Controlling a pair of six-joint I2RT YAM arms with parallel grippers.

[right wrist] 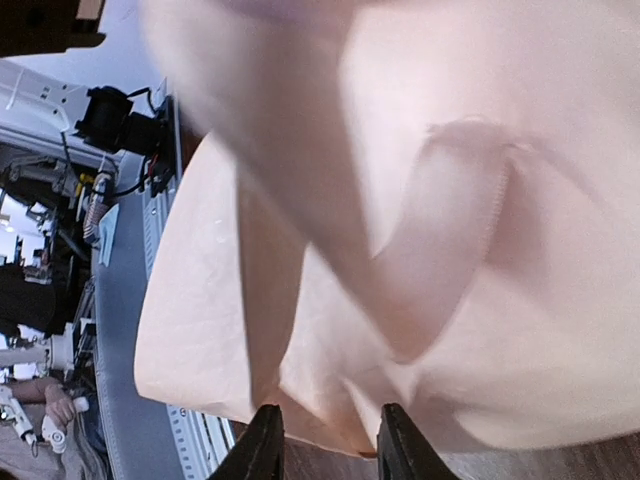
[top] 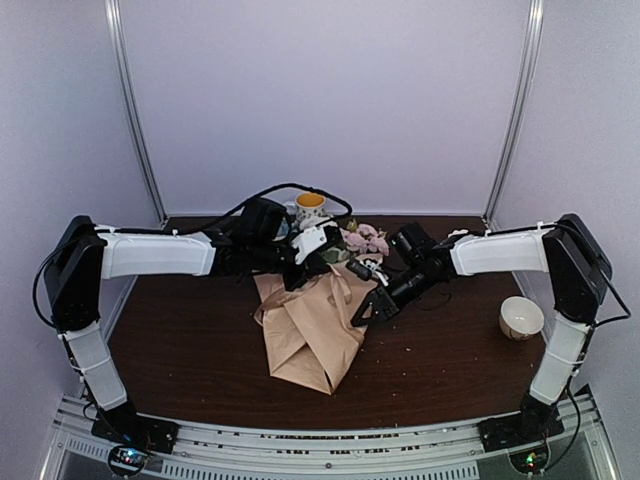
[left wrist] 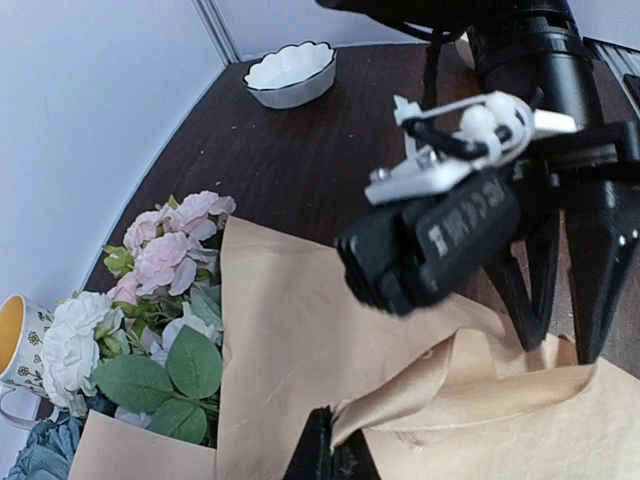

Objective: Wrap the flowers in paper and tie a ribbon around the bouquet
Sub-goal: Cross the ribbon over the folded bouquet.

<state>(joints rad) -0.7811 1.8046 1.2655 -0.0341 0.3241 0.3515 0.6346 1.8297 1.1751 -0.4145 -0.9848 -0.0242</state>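
Observation:
The raised ribbon from my left gripper hangs slack over the open fingers of my right gripper, so next I back my right gripper off and pinch the ribbon's lower end (right wrist: 405,343).
The peach-tan paper (top: 312,335) lies as a loose cone in the middle of the dark table (top: 190,340), its point toward me. The flowers (left wrist: 165,250) stick out of its far end: pink and white roses with green leaves (top: 365,239). My left gripper (left wrist: 335,455) is shut on a raised ribbon over the paper (left wrist: 300,330) near the flower end. My right gripper (right wrist: 325,450) stands open at the cone's right side (top: 366,311), the ribbon hanging slack at its fingertips, not pinched. The ribbon is peach-tan like the paper.
A white scalloped bowl (top: 521,318) sits at the right of the table, beside the right arm. A yellow-lined mug (top: 309,206) stands at the back behind the flowers. Black cables loop over the left wrist.

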